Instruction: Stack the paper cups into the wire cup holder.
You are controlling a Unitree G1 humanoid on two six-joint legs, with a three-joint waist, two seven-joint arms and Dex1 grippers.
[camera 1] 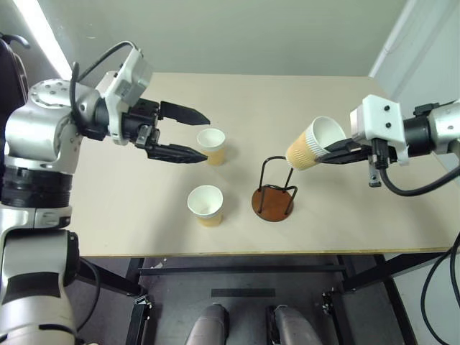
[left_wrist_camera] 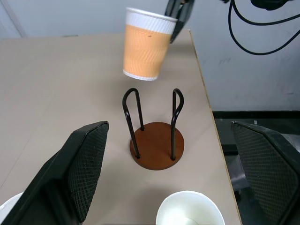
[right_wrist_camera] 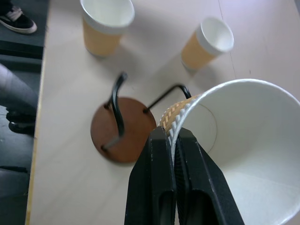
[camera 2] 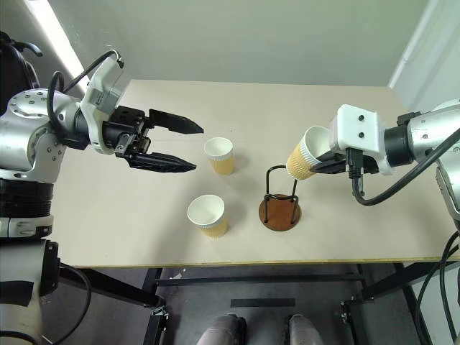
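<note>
I should let go of the tan paper cup, now tilted in the air, with my right gripper on the reddish-brown disc (camera 1: pixel 273 203) (right_wrist_camera: pixel 123 129) between the black wire loops.
My right gripper (camera 1: pixel 338 152) is shut on the rim of a tan paper cup (camera 1: pixel 313 144), held tilted in the air just above and to the right of the wire cup holder (camera 1: pixel 274 192). The holder, a reddish-brown disc with black wire loops, stands empty on the table. Two more paper cups stand upright on the table: one (camera 1: pixel 212 146) at the tips of my left gripper (camera 1: pixel 196 134), the other (camera 1: pixel 206 205) nearer the front edge. My left gripper hovers open over the table with nothing in it. The held cup (left_wrist_camera: pixel 144 44) hangs above the holder (left_wrist_camera: pixel 156 142) in the left wrist view.
The light wooden table (camera 1: pixel 144 223) ends at a front edge just below the near cup and holder. A black cable (camera 1: pixel 417 188) loops from my right wrist. Bare tabletop lies behind the cups and to the right of the holder.
</note>
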